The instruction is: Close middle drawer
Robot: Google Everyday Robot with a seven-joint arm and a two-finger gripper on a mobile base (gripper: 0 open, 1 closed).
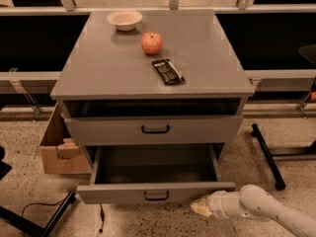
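Next, my gripper leaves the middle drawer's front in the cabinet opening [155,170] below the upper drawer.
The grey cabinet [153,65] has an upper drawer [197,130] standing slightly out, with a dark gap above its front. Below it the middle drawer [113,193] is pulled far out; its inside is empty, and its flat front carries a small black bar handle [156,196]. My gripper [200,206], with tan fingertips on a white arm [261,209], is low at the right. It sits just below and in front of the right end of the middle drawer's front, close to or touching it. The lowest drawer is hidden.
On the cabinet top are a white bowl [125,19], a red apple [151,43] and a dark snack bar [168,71]. A cardboard box [59,149] stands on the floor at the left. A black stand leg [266,154] lies at the right. A cable [101,216] runs along the floor.
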